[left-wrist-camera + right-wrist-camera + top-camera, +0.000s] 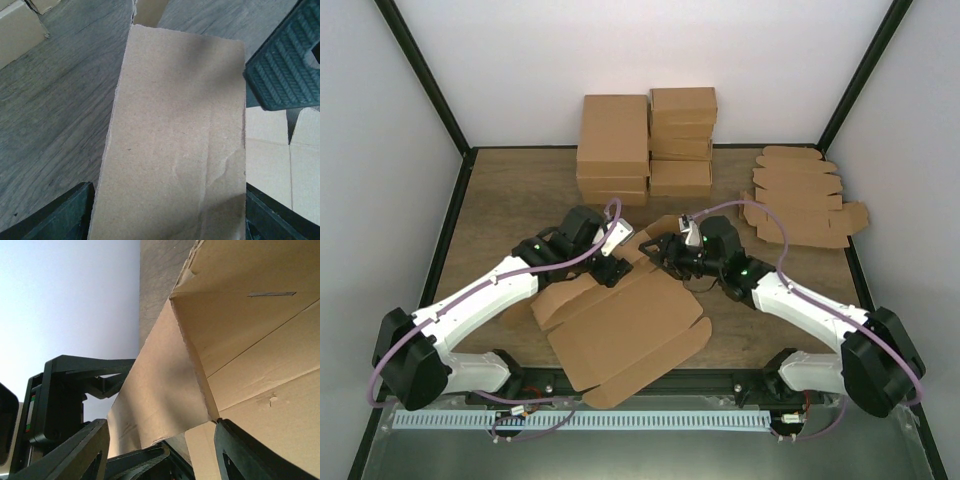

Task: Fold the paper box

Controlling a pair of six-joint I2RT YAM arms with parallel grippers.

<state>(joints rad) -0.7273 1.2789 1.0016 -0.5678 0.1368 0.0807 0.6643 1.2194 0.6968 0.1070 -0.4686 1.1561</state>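
Observation:
The raised flap's full width sits between my left fingers, so next I open them wider, back off and pinch the box's far folded edge (112, 117) while my right gripper steadies the flap.
A flat brown cardboard box blank (620, 330) lies on the wooden table in front of the arms. One of its flaps (658, 230) stands raised at its far edge. My left gripper (618, 264) is open, its jaws wide apart on either side of this flap (175, 140). My right gripper (662, 250) is open too, and it faces the left one from the other side of the flap (160, 395). The right gripper's ribbed pad (285, 60) shows in the left wrist view. The left gripper (60, 400) shows in the right wrist view.
Several folded brown boxes (645, 140) are stacked at the back middle of the table. A pile of flat blanks (800, 195) lies at the back right. Black frame posts and white walls close in the table.

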